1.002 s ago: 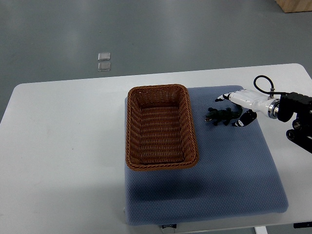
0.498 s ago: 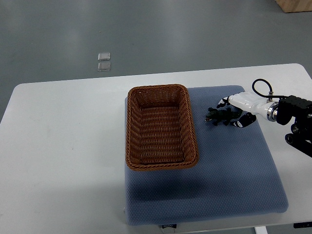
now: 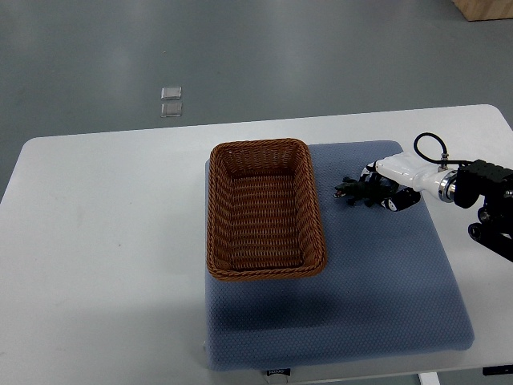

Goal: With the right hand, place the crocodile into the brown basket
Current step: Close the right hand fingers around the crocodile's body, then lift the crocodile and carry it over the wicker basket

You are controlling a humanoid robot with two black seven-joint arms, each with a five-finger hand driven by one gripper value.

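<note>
I will release the crocodile from my right gripper near the middle of the brown basket's bottom [image 3: 260, 198].
A small dark green toy crocodile [image 3: 351, 192] lies on the blue mat [image 3: 385, 273], just right of the brown wicker basket [image 3: 210, 208]. My right hand [image 3: 377, 188], white with black fingertips, comes in from the right edge and its fingers are curled around the crocodile's tail end. The head end sticks out toward the basket, about a finger's width from its right rim. The toy still touches the mat. The basket holds nothing. My left arm is out of view.
The mat covers the right half of a white table [image 3: 104, 241]. The basket stands on the mat's left part. Two small squares [image 3: 171, 103] lie on the grey floor beyond the table. A wooden box corner [image 3: 485, 8] shows at top right.
My right hand has slid a little left over the crocodile, and its spread fingers have curled in around the toy. The crocodile has barely shifted.
</note>
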